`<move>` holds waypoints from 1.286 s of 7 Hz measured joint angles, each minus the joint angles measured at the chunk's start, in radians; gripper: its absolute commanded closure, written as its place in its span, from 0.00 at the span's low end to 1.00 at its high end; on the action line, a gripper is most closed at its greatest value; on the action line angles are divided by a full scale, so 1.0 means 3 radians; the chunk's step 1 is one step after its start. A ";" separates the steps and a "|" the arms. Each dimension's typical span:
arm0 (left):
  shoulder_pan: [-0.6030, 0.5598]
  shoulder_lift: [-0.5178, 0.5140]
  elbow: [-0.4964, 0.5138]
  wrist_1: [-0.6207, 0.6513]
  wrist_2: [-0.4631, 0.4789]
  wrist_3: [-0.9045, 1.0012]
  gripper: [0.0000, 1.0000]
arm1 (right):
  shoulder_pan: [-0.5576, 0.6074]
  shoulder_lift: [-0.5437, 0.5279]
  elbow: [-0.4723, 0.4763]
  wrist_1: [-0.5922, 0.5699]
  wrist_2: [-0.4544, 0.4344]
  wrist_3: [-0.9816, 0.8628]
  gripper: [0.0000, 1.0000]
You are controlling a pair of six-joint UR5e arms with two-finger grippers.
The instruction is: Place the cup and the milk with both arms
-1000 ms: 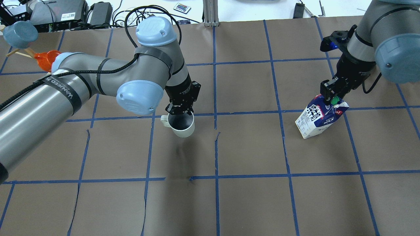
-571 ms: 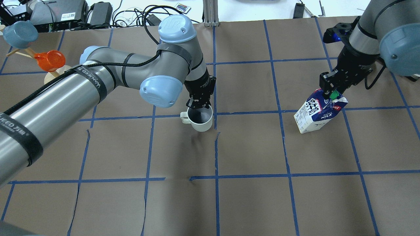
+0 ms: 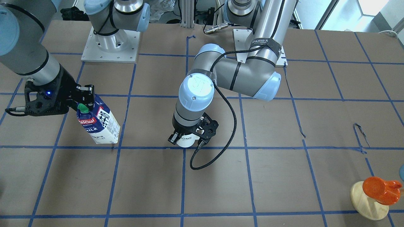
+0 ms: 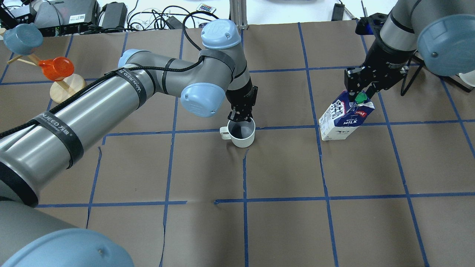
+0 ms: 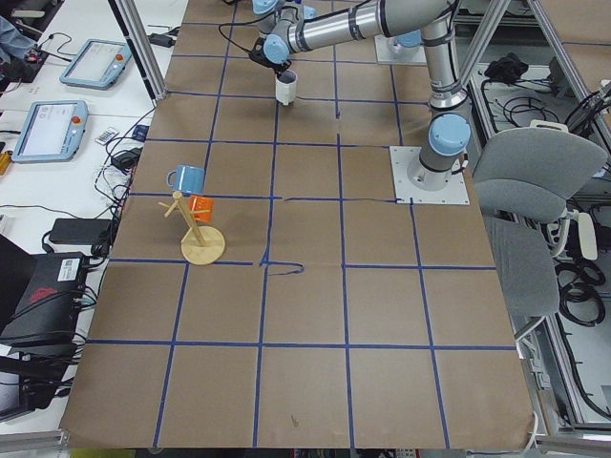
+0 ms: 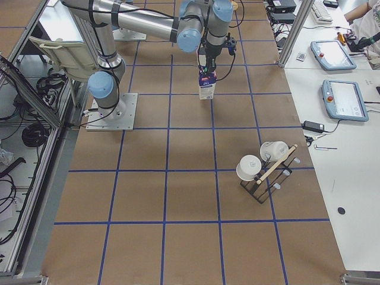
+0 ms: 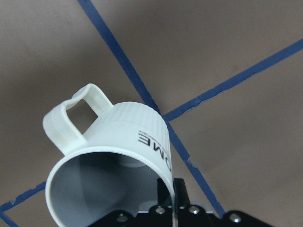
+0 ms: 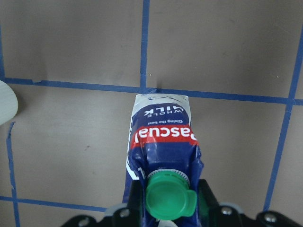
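I need to use my right gripper to set the milk carton down on the blue tape line (image 3: 158, 154) (image 8: 56, 74) next to the white cup.
The white cup (image 4: 242, 136) with its dark inside is near the table's middle, handle pointing left in the overhead view. My left gripper (image 4: 240, 119) is shut on its far rim, one finger inside and one outside. The left wrist view shows the cup (image 7: 118, 137) tilted, with its "HOME" lettering. The blue and white milk carton (image 4: 346, 118) hangs tilted at the right. My right gripper (image 4: 358, 95) is shut on its gable top beside the green cap (image 8: 169, 195). In the front view the cup (image 3: 186, 142) and the milk (image 3: 100, 124) are about one grid square apart.
A pale wooden stand (image 4: 64, 88) with an orange cup (image 4: 55, 68) and a blue cup (image 4: 21, 37) stands at the far left. A rack with white mugs (image 6: 261, 169) stands on the robot's right end. Cables and electronics (image 4: 74, 15) line the far edge. The brown paper has small tears (image 4: 245, 154).
My left gripper has carried the cup to the right, toward the middle. My right gripper has carried the milk to the left and slightly farther away.
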 measured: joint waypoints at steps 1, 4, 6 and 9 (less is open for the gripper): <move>-0.0023 -0.0009 -0.0005 -0.0001 0.0003 -0.0009 0.00 | 0.0112 0.0078 -0.0074 -0.0006 0.0002 0.0231 1.00; 0.0104 0.0093 0.0030 0.0006 0.0010 0.0286 0.00 | 0.0429 0.0334 -0.0302 -0.0044 0.0003 0.0826 1.00; 0.0388 0.0285 0.0034 -0.0060 0.0007 0.0936 0.02 | 0.0627 0.0486 -0.0468 -0.0049 0.0006 0.1130 1.00; 0.0781 0.0754 0.0018 -0.0598 0.0085 0.2330 0.00 | 0.0906 0.0600 -0.0581 -0.0043 -0.0019 0.1218 1.00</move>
